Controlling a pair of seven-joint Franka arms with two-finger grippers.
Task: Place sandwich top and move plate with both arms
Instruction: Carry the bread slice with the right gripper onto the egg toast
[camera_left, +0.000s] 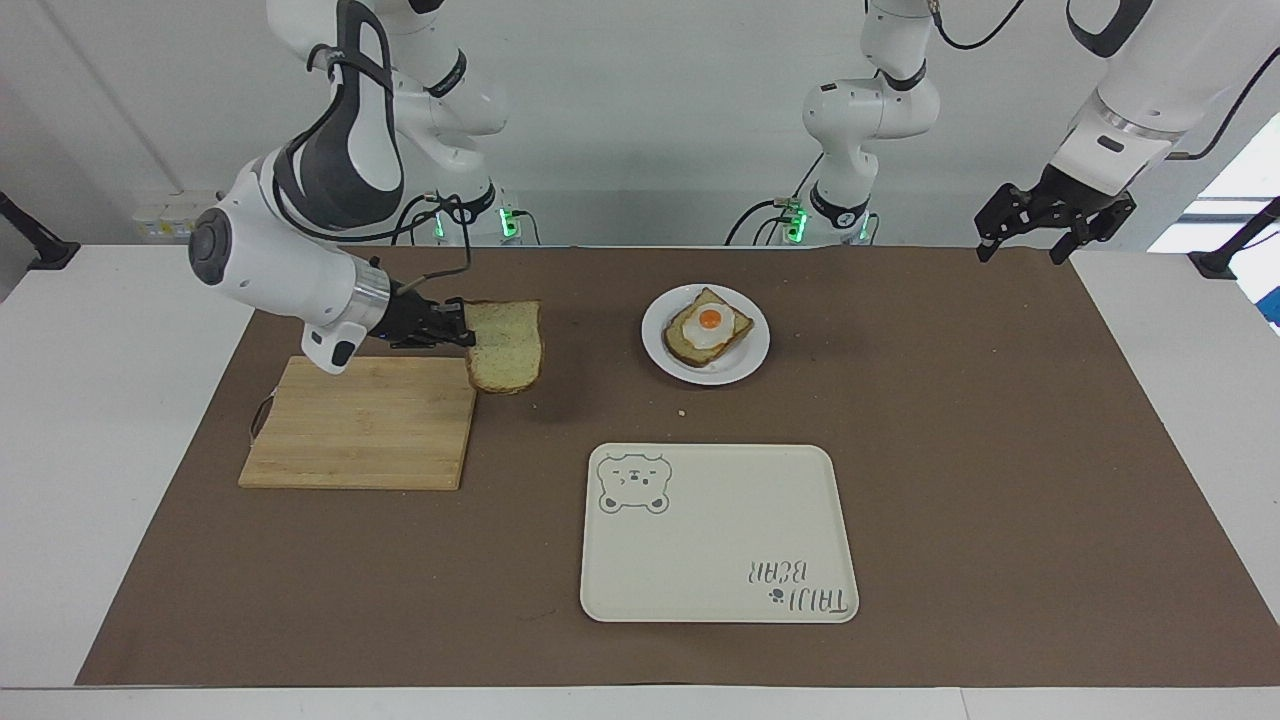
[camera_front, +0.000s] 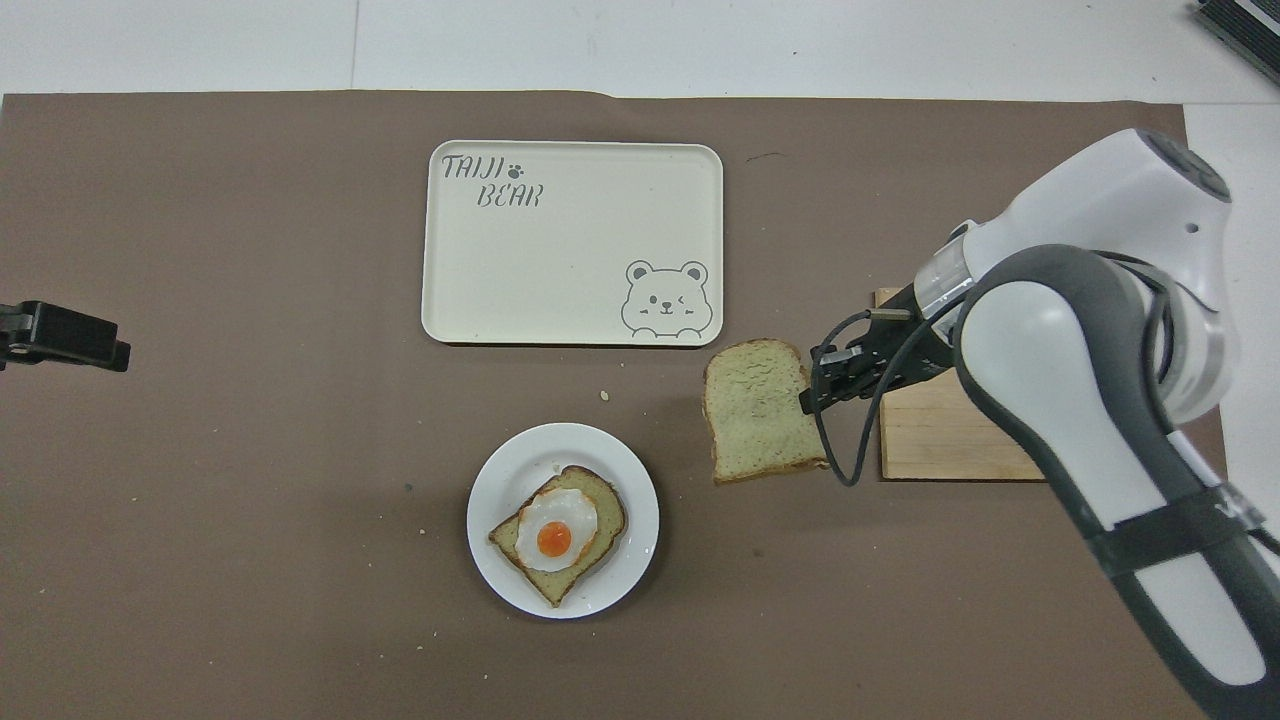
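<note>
I will use my right gripper to lay the sandwich top, now held over the brown mat, down over the fried egg on the small white plate (camera_front: 563, 508).
My right gripper (camera_left: 468, 333) is shut on one edge of the sandwich top (camera_left: 508, 347), a plain pale slice with brown crust. It holds the slice in the air over the brown mat, just past the edge of the cutting board (camera_left: 360, 430), on the side toward the plate. The slice (camera_front: 755, 410) and right gripper (camera_front: 806, 395) also show in the overhead view. The small white plate (camera_left: 750, 352) sits near mid-table and carries a toast slice topped with a fried egg (camera_left: 708, 327). My left gripper (camera_left: 1028, 225) waits open, raised over the table's edge at the left arm's end.
A wooden cutting board (camera_front: 940, 445) lies at the right arm's end. A cream rectangular tray with a bear drawing (camera_front: 570, 250) lies farther from the robots than the plate (camera_front: 630, 560). A brown mat (camera_front: 250, 500) covers the table. A few crumbs lie near the plate.
</note>
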